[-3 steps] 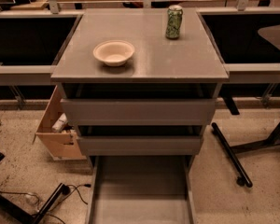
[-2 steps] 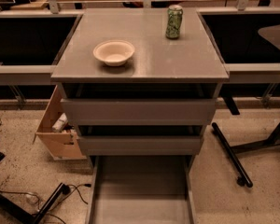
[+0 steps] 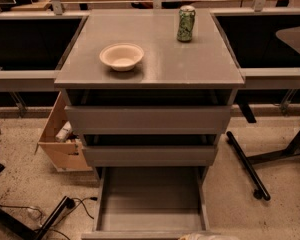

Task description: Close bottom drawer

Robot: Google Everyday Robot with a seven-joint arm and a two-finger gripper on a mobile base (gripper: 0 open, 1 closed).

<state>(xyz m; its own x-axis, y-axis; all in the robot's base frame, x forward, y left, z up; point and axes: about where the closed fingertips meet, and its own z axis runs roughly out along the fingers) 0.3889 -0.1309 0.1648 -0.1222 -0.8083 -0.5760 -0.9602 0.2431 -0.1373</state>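
Next, I let go of the bottom drawer with its front pushed in just below the middle drawer front (image 3: 148, 188).
The bottom drawer (image 3: 150, 204) of the grey cabinet (image 3: 150, 64) stands pulled far out toward me. It is a long shallow grey tray and it is empty. Its front edge (image 3: 140, 233) shows just above the bottom of the camera view. The two wider drawer fronts above it, the top one (image 3: 149, 119) and the middle one (image 3: 150, 155), stick out only slightly. A small pale part of my gripper (image 3: 200, 237) shows at the bottom edge of the view, right at the drawer's front, right of centre.
A white bowl (image 3: 121, 56) and a green can (image 3: 186, 24) stand on the cabinet top. A tan wooden box (image 3: 60, 136) leans at the cabinet's left. Cables (image 3: 65, 209) lie on the floor to the left, and a black wheeled stand leg (image 3: 247, 166) lies to the right.
The bottom drawer's front edge has come into view at the bottom, so the drawer has slid in slightly. The pale gripper part has appeared against it.
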